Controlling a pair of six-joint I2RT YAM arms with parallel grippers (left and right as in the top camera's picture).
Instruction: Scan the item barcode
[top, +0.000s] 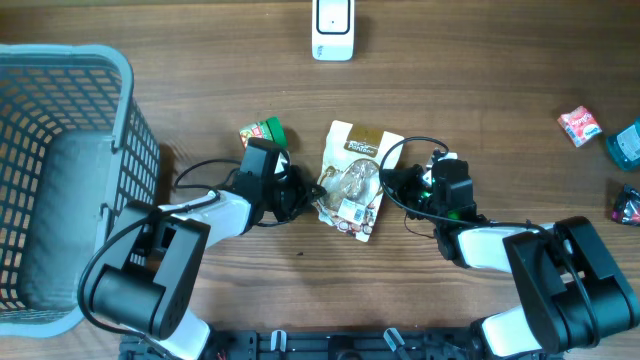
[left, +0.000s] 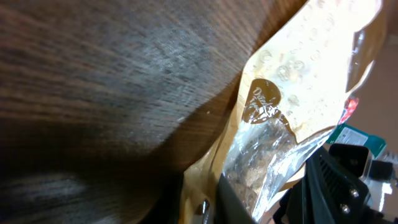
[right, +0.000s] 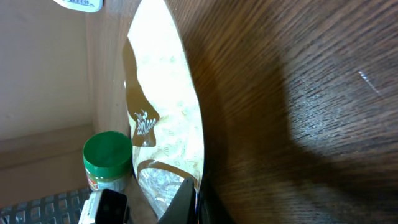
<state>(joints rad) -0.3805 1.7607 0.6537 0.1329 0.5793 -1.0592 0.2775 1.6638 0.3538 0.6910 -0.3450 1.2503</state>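
My right gripper pinches only the bag's outer edge; it should open and regrip further in toward the bag's middle (top: 364, 180) as my left gripper steadies the bag.
The item is a tan and clear snack bag (top: 352, 180) lying flat mid-table, with a white label (top: 350, 211) near its front end. My left gripper (top: 312, 200) is shut on the bag's left edge. In the left wrist view the bag (left: 292, 74) stretches away from the gripper (left: 208, 208), its edge pinched between the dark fingers. My right gripper (top: 388, 185) is shut on the bag's right edge. The right wrist view shows the bag (right: 168, 118) rising from that gripper (right: 198, 205). A white scanner (top: 332, 28) stands at the table's far edge.
A grey mesh basket (top: 60, 90) fills the left side. A green-lidded jar (top: 265, 132) lies just behind my left gripper, also seen as the jar (right: 107, 158) in the right wrist view. Small packets (top: 580, 125) and a teal item (top: 625, 143) sit far right.
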